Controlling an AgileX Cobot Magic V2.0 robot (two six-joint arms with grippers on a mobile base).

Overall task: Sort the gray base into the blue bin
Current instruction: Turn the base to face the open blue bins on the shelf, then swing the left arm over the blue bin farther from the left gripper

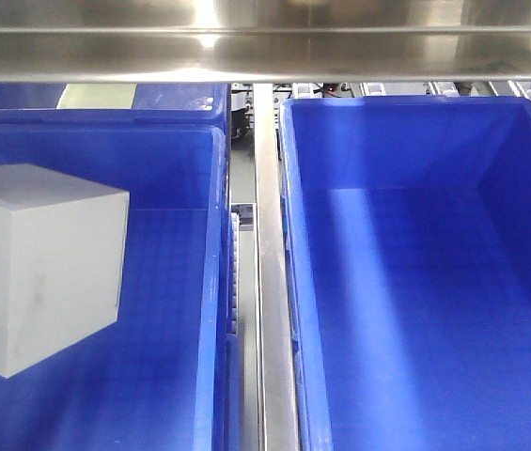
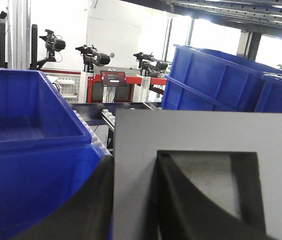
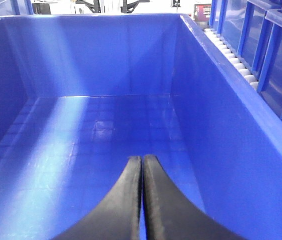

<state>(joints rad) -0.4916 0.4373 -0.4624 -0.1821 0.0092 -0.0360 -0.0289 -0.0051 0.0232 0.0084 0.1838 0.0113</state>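
The left gripper will release the gray base across the steel rail, in the blue bin's near outer corner [image 1: 478, 412].
The gray base [image 1: 44, 268], a matte gray cube with a square recess in its left face, hangs over the left blue bin [image 1: 214, 235] at the left edge of the front view. In the left wrist view the base [image 2: 200, 130] fills the foreground. My left gripper [image 2: 133, 159] is shut on its wall, with one black finger [image 2: 88, 200] outside and the other inside the recess. A blue bin [image 2: 31, 165] lies close on the left. My right gripper [image 3: 141, 158] is shut and empty, held above the right blue bin [image 3: 106, 65], which also shows in the front view [image 1: 415, 282].
A steel rail [image 1: 270, 282] runs between the two bins, and a steel beam [image 1: 265, 47] crosses the top. More blue bins [image 2: 215, 80] stand to the right of the base. Conveyor rollers [image 3: 230, 55] run beside the right bin. Camera stands [image 2: 93, 55] are behind.
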